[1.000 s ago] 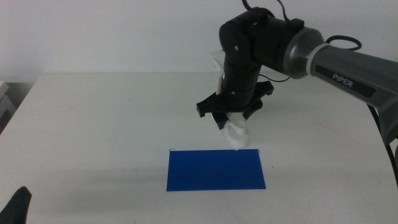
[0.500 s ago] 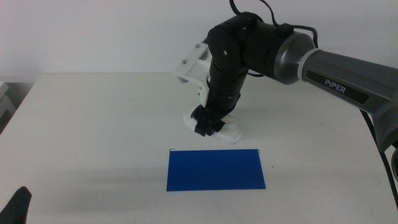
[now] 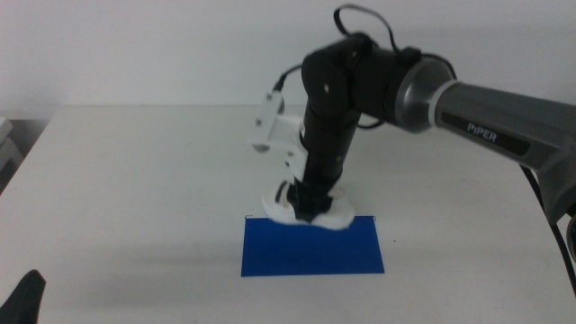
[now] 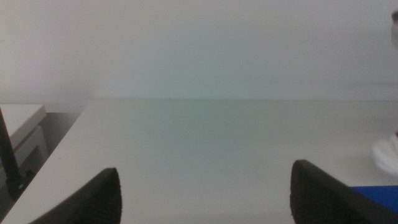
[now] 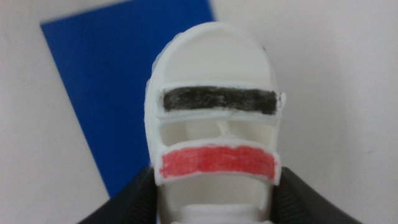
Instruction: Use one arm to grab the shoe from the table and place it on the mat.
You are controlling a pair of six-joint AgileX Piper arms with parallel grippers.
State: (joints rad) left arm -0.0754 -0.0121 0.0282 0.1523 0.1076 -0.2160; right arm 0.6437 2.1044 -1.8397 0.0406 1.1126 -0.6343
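My right gripper will set the white shoe down for me, placing it in the middle of the dark blue mat point(image 3: 310, 241) point(image 5: 181, 158).
My right arm point(image 3: 468, 103) reaches in from the right and its gripper point(image 3: 308, 202) is shut on the white shoe point(image 3: 306, 211), holding it at the far edge of the dark blue mat point(image 3: 311, 247). In the right wrist view the shoe point(image 5: 214, 134) shows a black strap and a red strap between the jaws, and the mat point(image 5: 118, 87) lies beneath and beside it. I cannot tell whether the sole touches the mat. My left gripper point(image 4: 205, 199) waits open and empty at the near left corner of the table point(image 3: 135, 180); it shows in the middle view point(image 3: 25, 301).
The white tabletop point(image 4: 205, 137) stretches wide around the mat. A grey object point(image 3: 7, 148) stands off the table's left edge. A white wall is behind the table.
The right arm has turned the shoe from end-on to sideways, toe to the left, and carried it toward me, from the bare table behind the mat to the mat's far edge. The left arm has not moved.
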